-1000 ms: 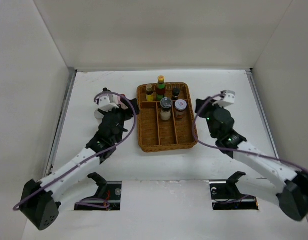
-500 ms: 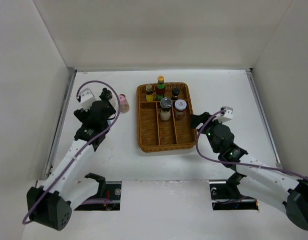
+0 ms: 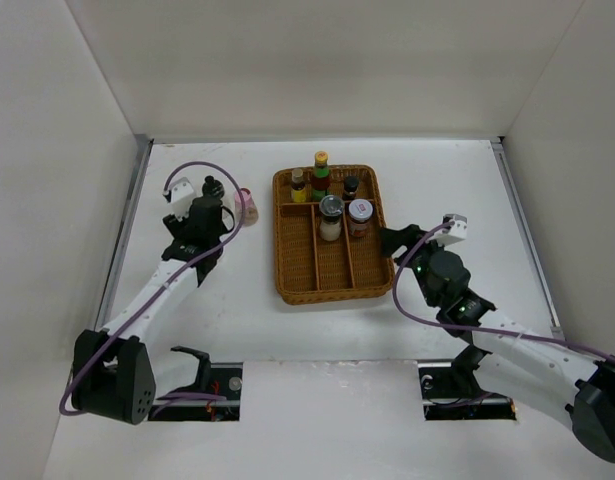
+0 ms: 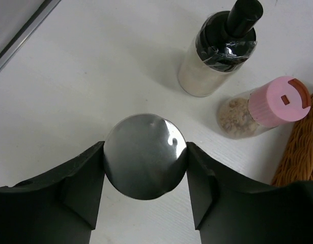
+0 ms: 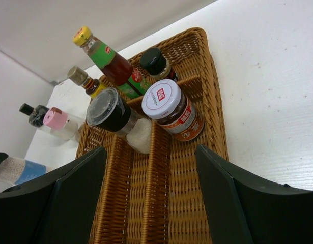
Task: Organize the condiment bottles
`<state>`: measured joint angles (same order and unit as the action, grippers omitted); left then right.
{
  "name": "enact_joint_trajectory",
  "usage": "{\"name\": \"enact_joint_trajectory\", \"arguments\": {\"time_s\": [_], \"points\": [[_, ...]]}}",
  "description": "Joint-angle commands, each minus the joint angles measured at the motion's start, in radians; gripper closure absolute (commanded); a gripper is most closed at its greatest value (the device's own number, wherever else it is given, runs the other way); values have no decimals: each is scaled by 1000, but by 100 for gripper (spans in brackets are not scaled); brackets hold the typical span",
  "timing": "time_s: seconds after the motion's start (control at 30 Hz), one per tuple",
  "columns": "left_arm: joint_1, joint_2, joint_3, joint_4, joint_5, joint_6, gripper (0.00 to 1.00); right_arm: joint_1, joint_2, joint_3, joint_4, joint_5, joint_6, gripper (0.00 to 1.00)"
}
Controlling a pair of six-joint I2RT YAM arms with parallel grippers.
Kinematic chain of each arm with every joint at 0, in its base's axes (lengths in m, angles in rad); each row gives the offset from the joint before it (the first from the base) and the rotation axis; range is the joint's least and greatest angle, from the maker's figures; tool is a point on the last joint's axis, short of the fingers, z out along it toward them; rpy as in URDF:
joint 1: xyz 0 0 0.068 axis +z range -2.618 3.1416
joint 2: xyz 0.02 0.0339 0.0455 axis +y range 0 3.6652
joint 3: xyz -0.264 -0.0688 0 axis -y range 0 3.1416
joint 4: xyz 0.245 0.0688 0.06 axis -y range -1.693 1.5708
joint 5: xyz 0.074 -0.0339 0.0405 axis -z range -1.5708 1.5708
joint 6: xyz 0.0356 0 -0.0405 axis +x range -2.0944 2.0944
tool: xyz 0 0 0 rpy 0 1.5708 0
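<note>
My left gripper is going to the tray compartment point(image 3: 297, 231) just in front of the gold-capped bottle. It will let go of the silver-capped bottle there.
My left gripper point(image 4: 145, 150) is shut on a silver-capped bottle point(image 4: 144, 168), one finger on each side of its round cap, left of the tray. Just beyond it stand a black-capped bottle point(image 4: 221, 56) and a pink-capped bottle point(image 4: 271, 108). In the top view the left gripper point(image 3: 202, 222) covers the silver-capped one. The wicker tray point(image 3: 332, 296) holds a tall yellow-capped bottle point(image 3: 321, 170), a small gold-capped one point(image 3: 299, 185), a black-capped one point(image 3: 351, 186), a clear-lidded grinder point(image 3: 331, 215) and a red-white-capped jar point(image 5: 172, 109). My right gripper point(image 5: 151, 152) is open over the tray's near right part, holding nothing.
The tray's two dividers point(image 5: 164, 178) run front to back, and its left front compartment is bare. White walls close in the table on the left, back and right. A metal strip point(image 4: 24, 30) runs along the left edge.
The left gripper swung away from the tray's left side, leaving the pink-capped bottle standing, and closed on the silver-capped bottle. The right arm pulled back toward the tray's near right and opened.
</note>
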<state>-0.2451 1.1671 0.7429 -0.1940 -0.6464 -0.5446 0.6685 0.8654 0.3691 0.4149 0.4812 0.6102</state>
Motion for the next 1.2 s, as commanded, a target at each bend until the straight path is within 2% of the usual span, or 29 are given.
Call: {"name": "enact_joint_trajectory", "arguments": {"time_s": [0.0,0.13,0.23,0.33,0.47,0.67,0.9,1.17], "points": [[-4,-75,-11,56,-2,5,55,4,3,7,65,-9,6,23],[-97,-268,73,-34,-50,17,58,4,9,8,67,-3,5,23],[-197,-313,159,-87,-65,34,57,-1,21,5,74,-6,8,23],[-333,-275,194,-62,-62,22,56,4,21,8,74,3,3,23],[-467,-114,228,63,-59,28,55,-4,30,4,81,7,3,23],[-475,121,282,290,22,72,55,1,53,8,90,14,-12,23],[-449,299,323,347,27,107,55,4,47,8,90,17,-23,23],[-463,358,266,472,21,130,51,10,81,14,101,16,-23,23]]}}
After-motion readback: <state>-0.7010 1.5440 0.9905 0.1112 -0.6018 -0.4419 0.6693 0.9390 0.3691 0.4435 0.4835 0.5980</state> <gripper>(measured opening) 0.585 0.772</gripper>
